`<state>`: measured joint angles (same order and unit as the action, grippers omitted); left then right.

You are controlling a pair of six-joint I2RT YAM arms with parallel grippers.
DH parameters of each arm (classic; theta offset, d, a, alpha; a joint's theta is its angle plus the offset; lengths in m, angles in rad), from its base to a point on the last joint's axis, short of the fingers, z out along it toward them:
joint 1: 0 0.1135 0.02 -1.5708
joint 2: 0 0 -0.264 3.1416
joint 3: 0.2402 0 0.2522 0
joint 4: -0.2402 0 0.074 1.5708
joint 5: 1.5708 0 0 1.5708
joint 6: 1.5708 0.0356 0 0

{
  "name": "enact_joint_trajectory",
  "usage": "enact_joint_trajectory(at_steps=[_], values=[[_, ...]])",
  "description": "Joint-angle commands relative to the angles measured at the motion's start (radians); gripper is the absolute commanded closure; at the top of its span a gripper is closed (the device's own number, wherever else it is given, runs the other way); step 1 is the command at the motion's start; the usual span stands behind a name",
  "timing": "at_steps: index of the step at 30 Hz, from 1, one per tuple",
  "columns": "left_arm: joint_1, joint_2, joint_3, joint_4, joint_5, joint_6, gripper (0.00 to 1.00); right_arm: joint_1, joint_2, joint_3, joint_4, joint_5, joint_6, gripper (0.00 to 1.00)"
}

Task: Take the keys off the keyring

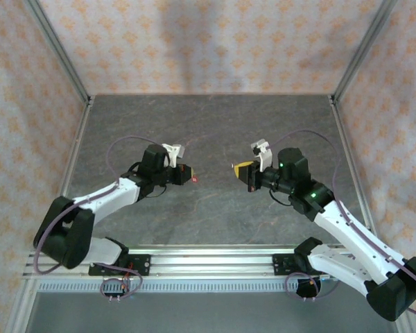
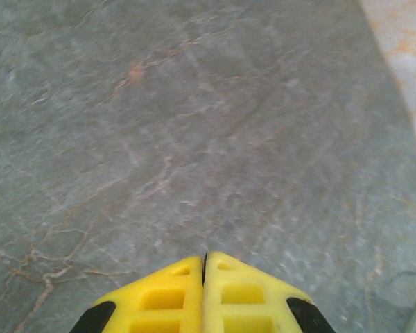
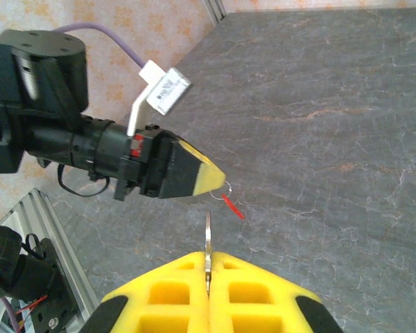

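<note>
My right gripper will release the thin silver key and leave it on the grey table (image 1: pixel 213 181), in the space between the red tag and my right gripper.
In the right wrist view my left gripper (image 3: pixel 218 177) is shut on a small silver keyring (image 3: pixel 221 189), which hangs from its tip with a red tag (image 3: pixel 234 206) dangling off it. My right gripper (image 3: pixel 208 258) is shut on a thin silver key (image 3: pixel 208 236), seen edge-on and sticking out towards the ring. The key's tip ends well away from the ring, with a wide gap between them. From the top view the left gripper (image 1: pixel 192 175) and right gripper (image 1: pixel 239 168) face each other above the table's middle. In the left wrist view the yellow fingers (image 2: pixel 166 295) are pressed together.
The grey stone-patterned table (image 1: pixel 208 125) stretches out beneath both grippers. Patterned walls with metal frame posts (image 1: pixel 59 52) enclose it on three sides. An aluminium rail (image 1: pixel 208 260) carrying the arm bases runs along the near edge.
</note>
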<state>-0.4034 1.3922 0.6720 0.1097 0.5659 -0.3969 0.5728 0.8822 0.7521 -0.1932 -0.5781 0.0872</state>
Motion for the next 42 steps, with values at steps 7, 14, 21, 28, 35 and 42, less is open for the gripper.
enact_joint_trajectory(at_steps=[7, 14, 21, 28, 35, 42], values=[[0.006, 0.118, 0.04, 0.071, -0.188, -0.002, 0.84, -0.002, -0.001, -0.035, 0.065, 0.039, 0.049, 1.0], [0.006, 0.004, 0.038, 0.016, -0.252, 0.035, 0.63, -0.002, 0.042, -0.061, 0.11, 0.041, 0.088, 1.0], [0.005, -0.204, 0.031, -0.101, -0.244, 0.055, 0.56, -0.002, 0.169, -0.074, 0.219, 0.034, 0.154, 1.0], [0.0, -0.401, -0.001, -0.172, -0.15, 0.059, 0.52, -0.002, 0.395, -0.081, 0.419, 0.007, 0.22, 1.0], [-0.006, -0.505, -0.011, -0.232, -0.1, 0.035, 0.5, -0.002, 0.629, -0.042, 0.562, -0.035, 0.304, 1.0], [-0.017, -0.539, 0.005, -0.327, -0.096, 0.04, 0.49, -0.002, 0.789, -0.014, 0.62, -0.051, 0.338, 1.0]])
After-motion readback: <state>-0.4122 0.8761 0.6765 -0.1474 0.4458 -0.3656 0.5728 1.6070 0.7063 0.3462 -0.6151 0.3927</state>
